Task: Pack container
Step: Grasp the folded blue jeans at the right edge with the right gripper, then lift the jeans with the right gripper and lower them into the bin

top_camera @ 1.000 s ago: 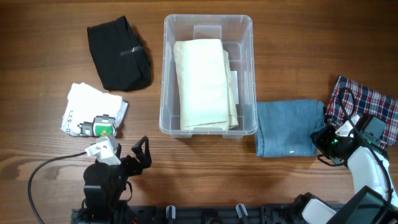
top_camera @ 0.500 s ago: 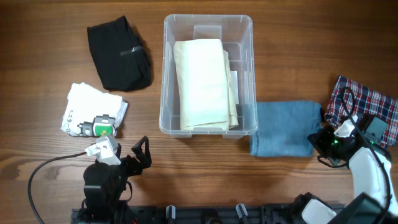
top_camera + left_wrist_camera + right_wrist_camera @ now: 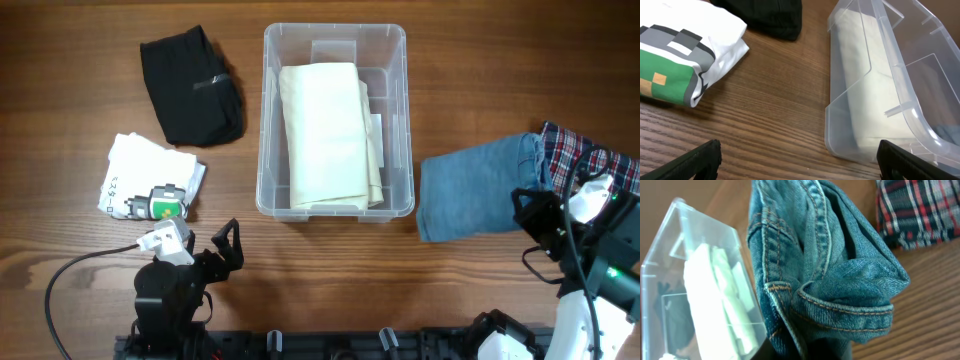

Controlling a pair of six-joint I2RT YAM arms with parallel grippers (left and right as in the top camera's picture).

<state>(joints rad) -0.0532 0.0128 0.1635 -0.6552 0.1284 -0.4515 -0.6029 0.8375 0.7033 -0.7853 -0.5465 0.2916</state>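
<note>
Next, my right gripper sets the blue jeans down over the far end of the cream cloth [image 3: 316, 82] [image 3: 697, 261] inside the clear container.
The clear container [image 3: 335, 33] stands at the table's middle with a folded cream cloth [image 3: 328, 130] inside; it also shows in the left wrist view [image 3: 875, 90] and the right wrist view [image 3: 675, 255]. My right gripper [image 3: 535, 215] is shut on the folded blue jeans [image 3: 475, 195], lifting their right end just right of the container; the jeans fill the right wrist view [image 3: 825, 275]. My left gripper [image 3: 225, 250] is open and empty near the front left edge, its fingertips [image 3: 800, 157] apart over bare wood.
A black garment [image 3: 192, 85] lies at the back left. A white folded shirt with a green print [image 3: 150, 180] lies at the left, also in the left wrist view [image 3: 680, 55]. A plaid garment [image 3: 590, 165] lies at the far right.
The right gripper has raised the jeans' right end and drawn back to the right; the jeans have shifted and tilted. The left arm has not moved.
</note>
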